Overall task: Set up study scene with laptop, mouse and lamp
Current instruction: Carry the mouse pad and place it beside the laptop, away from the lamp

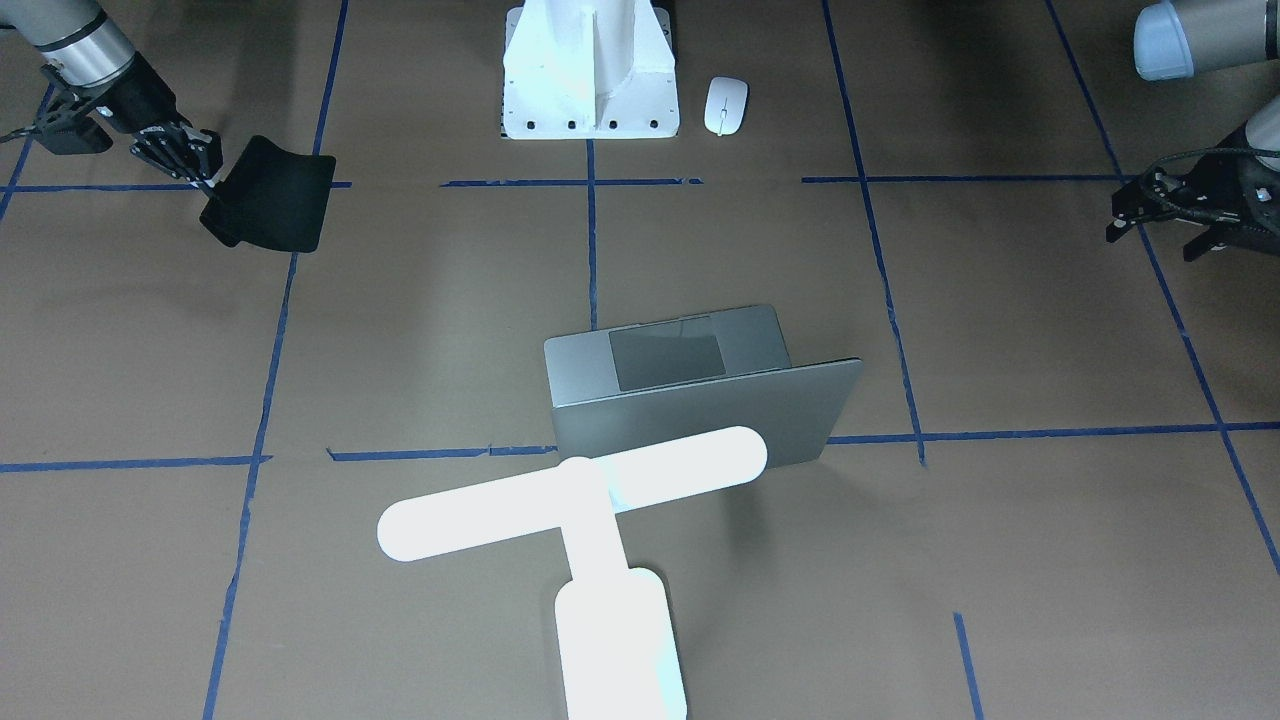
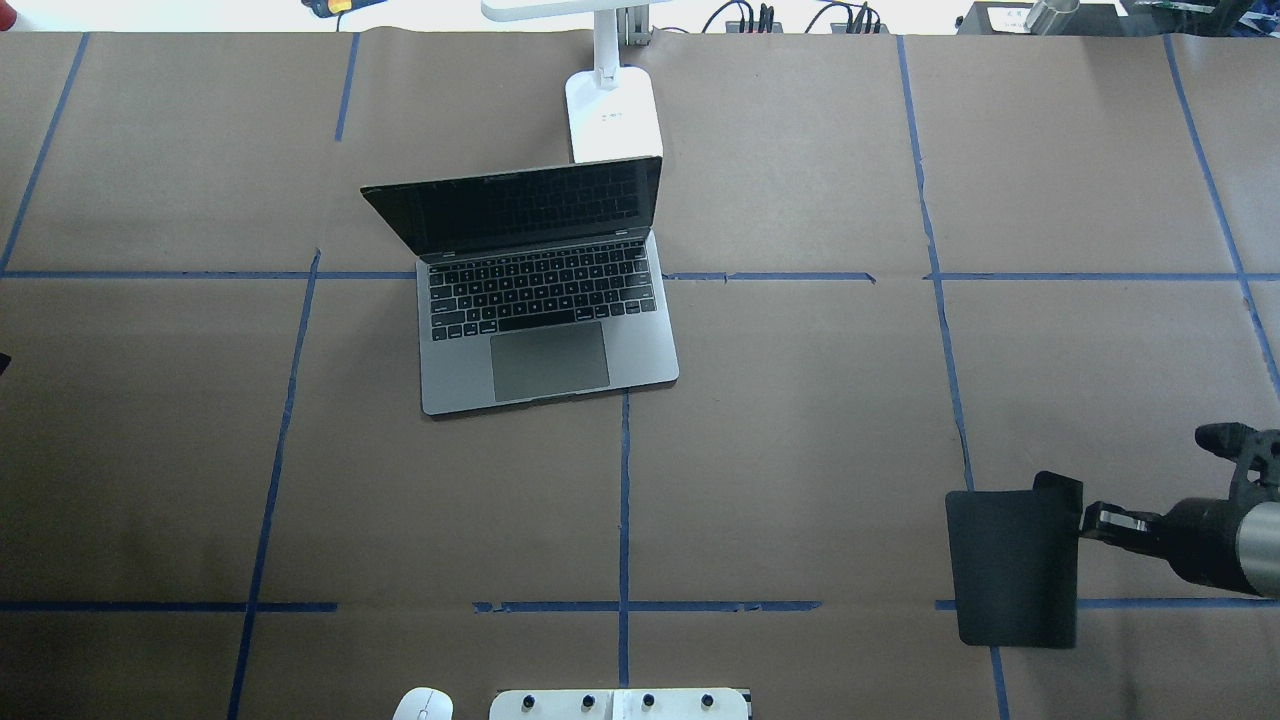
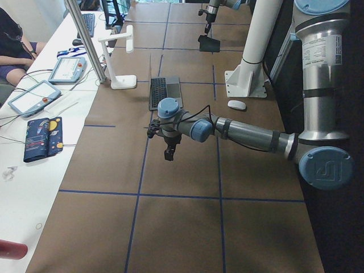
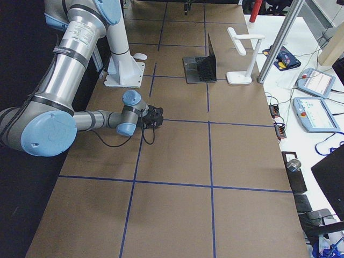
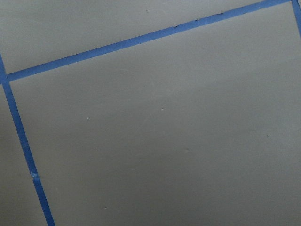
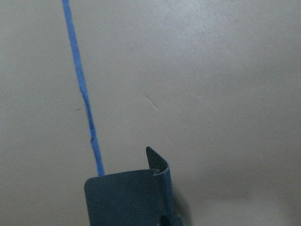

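Note:
Next, my right gripper releases the black mat over the blue tape line [image 1: 457,434] next to the laptop, near the lamp.
The silver-grey laptop [image 2: 548,345] stands open at the table's middle, its lid [image 1: 700,405] raised. The white T-shaped lamp [image 1: 575,500] stands just behind it, its base [image 2: 612,115] on the far side from the robot. The white mouse [image 1: 725,104] lies next to the robot's base, and also shows in the overhead view [image 2: 422,705]. My right gripper [image 2: 1088,520] is shut on the edge of a flat black mat [image 2: 1010,565], whose pinched edge curls up [image 6: 157,165]. My left gripper [image 1: 1150,240] hangs above bare table, looks open and holds nothing.
The white finned base bracket [image 1: 590,70] with bolt holes stands between the arms, beside the mouse. Blue tape lines [image 2: 623,500] mark a grid on the brown table. Tablets and cables [image 4: 314,107] lie on a side bench beyond the lamp.

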### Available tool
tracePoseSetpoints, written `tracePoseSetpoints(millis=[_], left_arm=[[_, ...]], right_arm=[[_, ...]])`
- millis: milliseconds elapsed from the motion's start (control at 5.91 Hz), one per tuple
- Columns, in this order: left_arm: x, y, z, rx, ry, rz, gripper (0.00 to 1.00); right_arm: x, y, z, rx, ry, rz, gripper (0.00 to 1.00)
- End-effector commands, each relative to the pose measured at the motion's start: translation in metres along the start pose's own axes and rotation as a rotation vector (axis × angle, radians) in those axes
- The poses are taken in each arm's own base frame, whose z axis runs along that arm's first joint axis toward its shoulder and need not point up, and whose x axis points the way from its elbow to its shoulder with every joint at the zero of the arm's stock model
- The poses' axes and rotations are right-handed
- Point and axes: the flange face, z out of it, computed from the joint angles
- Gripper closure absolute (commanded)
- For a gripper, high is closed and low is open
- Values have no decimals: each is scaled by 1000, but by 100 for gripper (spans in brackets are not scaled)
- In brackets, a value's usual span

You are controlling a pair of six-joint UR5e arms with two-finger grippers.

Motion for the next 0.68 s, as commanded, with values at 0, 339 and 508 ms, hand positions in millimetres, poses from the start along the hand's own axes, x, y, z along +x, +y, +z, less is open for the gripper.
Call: tracePoseSetpoints(millis=[0,339,508], left_arm=[[9,-2,-8,17,5,-27,0],[9,-2,-8,16,6,-27,0],[9,-2,-8,15,11,-27,0]], right_arm=[[-39,-38,24,46,-36,19,100],[-141,-111,71,54,-44,-3,100],[-183,-135,101,71,-52,5,100]])
